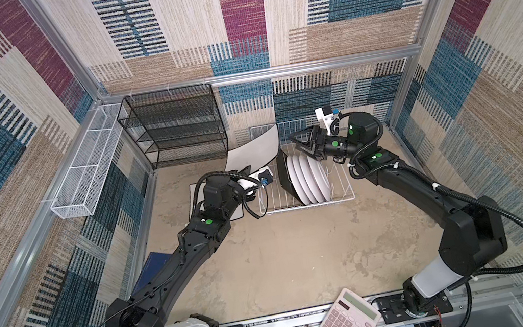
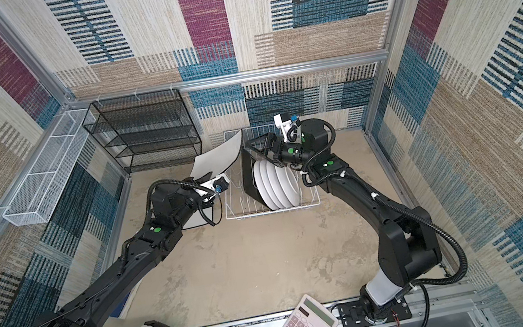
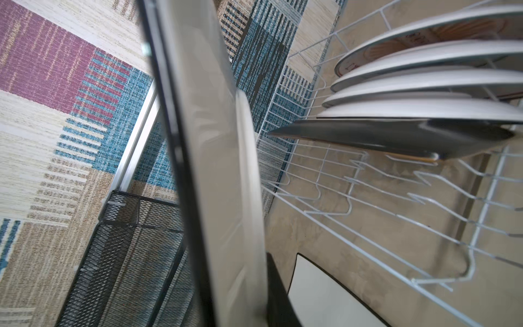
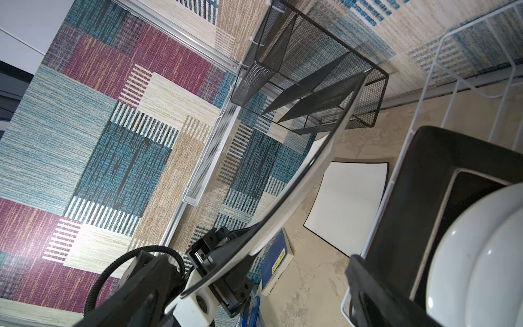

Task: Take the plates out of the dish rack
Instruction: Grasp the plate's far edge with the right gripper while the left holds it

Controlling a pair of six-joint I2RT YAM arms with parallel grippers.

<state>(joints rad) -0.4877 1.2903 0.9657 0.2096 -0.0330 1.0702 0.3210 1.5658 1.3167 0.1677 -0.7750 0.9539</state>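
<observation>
The robot's left gripper holds the large white plate's near edge, so the right gripper will steady the plate before the left gripper takes the plate's shelf-side edge (image 1: 228, 159).
My left gripper (image 4: 230, 250) is shut on the rim of a large white plate (image 1: 254, 151) with a dark edge and holds it tilted in the air, just left of the dish rack (image 1: 309, 205). A second such plate (image 4: 348, 203) lies flat on the table, partly under the left arm. In the rack a black square plate (image 1: 285, 176) stands upright, with several round white plates (image 1: 312, 177) to the right of it. My right gripper (image 1: 302, 147) is open by the raised white plate's right edge. Both of its fingers (image 4: 365, 283) show in the right wrist view.
A black mesh shelf (image 1: 172, 125) stands at the back left, close behind the raised plate. A long white mesh basket (image 1: 87, 170) hangs on the left wall. A blue book (image 4: 276, 263) lies under the left arm. A pink calculator (image 1: 349, 321) sits at the front rail.
</observation>
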